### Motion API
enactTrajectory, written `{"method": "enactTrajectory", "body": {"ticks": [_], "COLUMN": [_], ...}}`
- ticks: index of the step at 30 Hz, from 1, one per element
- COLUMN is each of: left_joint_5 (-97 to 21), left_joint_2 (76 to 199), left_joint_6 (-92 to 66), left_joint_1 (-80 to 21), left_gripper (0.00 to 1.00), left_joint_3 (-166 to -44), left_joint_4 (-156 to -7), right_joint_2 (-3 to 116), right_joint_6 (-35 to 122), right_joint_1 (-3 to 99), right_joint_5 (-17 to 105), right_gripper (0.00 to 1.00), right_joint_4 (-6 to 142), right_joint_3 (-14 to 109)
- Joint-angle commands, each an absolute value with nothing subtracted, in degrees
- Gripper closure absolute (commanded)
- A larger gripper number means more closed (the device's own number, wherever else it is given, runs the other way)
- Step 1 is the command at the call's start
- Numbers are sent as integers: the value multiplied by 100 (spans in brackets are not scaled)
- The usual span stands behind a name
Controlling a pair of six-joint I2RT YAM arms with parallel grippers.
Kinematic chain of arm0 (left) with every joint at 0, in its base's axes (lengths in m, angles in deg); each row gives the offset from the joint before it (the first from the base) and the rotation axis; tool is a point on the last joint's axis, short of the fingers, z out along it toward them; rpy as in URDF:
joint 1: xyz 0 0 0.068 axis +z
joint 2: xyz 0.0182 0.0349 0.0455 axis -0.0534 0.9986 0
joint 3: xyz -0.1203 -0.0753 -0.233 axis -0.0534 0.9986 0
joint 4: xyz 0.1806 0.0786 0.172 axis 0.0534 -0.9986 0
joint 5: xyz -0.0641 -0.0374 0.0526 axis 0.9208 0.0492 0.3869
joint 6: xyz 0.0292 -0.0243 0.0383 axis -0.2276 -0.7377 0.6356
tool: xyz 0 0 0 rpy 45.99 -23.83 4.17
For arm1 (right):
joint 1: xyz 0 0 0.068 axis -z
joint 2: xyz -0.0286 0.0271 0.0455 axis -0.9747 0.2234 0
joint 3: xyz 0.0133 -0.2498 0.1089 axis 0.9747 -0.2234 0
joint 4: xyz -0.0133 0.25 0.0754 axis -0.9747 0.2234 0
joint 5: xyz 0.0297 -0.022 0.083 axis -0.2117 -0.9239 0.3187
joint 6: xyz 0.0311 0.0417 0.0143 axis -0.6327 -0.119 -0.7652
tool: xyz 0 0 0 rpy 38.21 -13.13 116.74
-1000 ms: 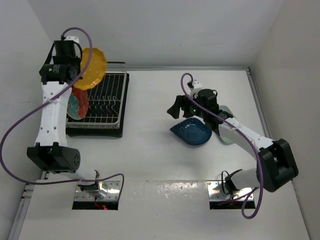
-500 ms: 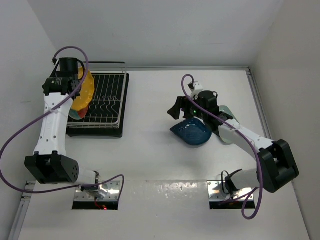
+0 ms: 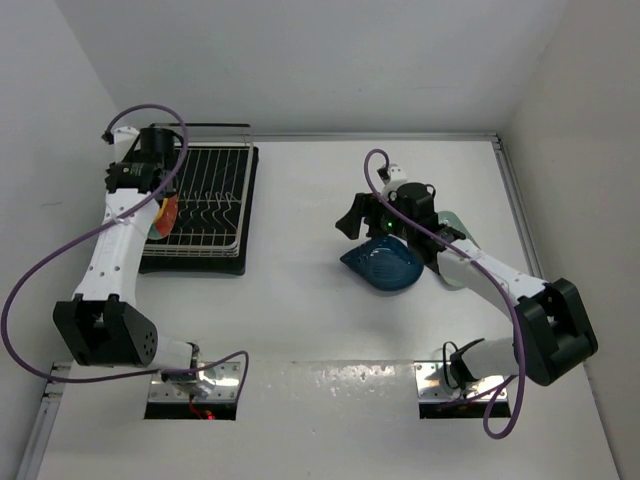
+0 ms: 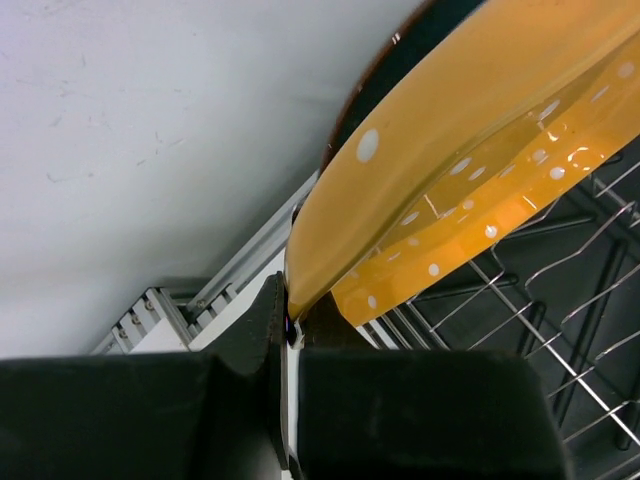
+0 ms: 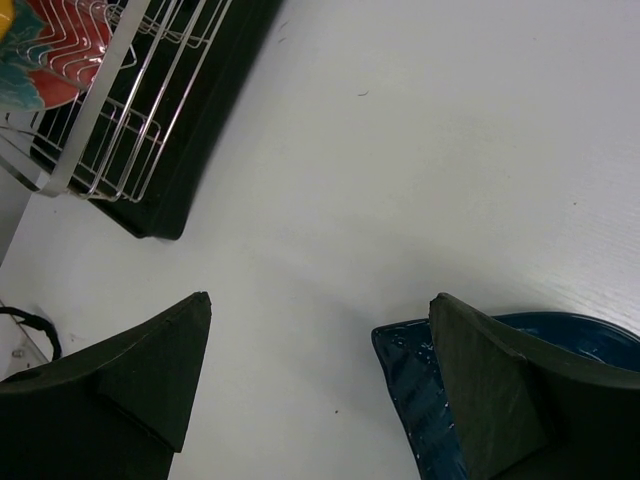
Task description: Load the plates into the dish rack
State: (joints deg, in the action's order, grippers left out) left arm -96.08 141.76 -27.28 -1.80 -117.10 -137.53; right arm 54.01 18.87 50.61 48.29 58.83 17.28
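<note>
Next, my left gripper releases the yellow plate standing on edge in the rack wires (image 3: pixel 173 213) next to the red-and-turquoise plate. The yellow plate is now over the rack's end.
My left gripper (image 3: pixel 150 178) is shut on the rim of the scalloped yellow plate with white dots (image 4: pixel 450 150), gripping it on edge (image 4: pixel 290 322) over the left end of the dish rack (image 3: pixel 215 205). The arm hides most of that plate from above. The red-and-turquoise plate (image 3: pixel 158 222) stands in the rack beside it. A dark rim (image 4: pixel 385 80) shows behind the yellow plate. My right gripper (image 3: pixel 365 225) is open and empty, its jaws wide (image 5: pixel 320 297), low over the left tip of the dark blue leaf plate (image 3: pixel 385 265). The pale mint plate (image 3: pixel 453 277) lies under my right arm.
The rack sits in a black tray (image 3: pixel 248 165) at the table's far left, against the left wall. Its wires (image 4: pixel 560 300) lie just below the yellow plate. The rack's near corner shows in the right wrist view (image 5: pixel 110 130). White walls close the table at the back and sides.
My left gripper has swung the yellow plate from high above the rack down and left into the rack's left end. My right gripper has stayed nearly still over the blue plate.
</note>
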Motion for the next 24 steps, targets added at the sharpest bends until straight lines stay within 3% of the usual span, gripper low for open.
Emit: {"method": "enactTrajectory", "body": {"ticks": [1,13,24], "left_joint_5": [-10364,-11296,-11410], "left_joint_2": [14017,14123,14184], "left_joint_6": [-3110,-2855,-3417], "left_joint_1": [-359,-780,-781], "left_gripper": [100,100,100], "left_joint_3": [-11649,-11200,-10611], "left_joint_4": [-12854,-12186,-12185], "right_joint_2": [5237,5236,5219], "right_joint_6": [1887,1939,1922], "right_joint_1": [5081,5081,5099], "right_joint_5": [4759,4786,4786], "right_gripper": [12,12,12], "right_joint_4": [5671,5679,5697], "right_joint_3": [1691,1674,1674]}}
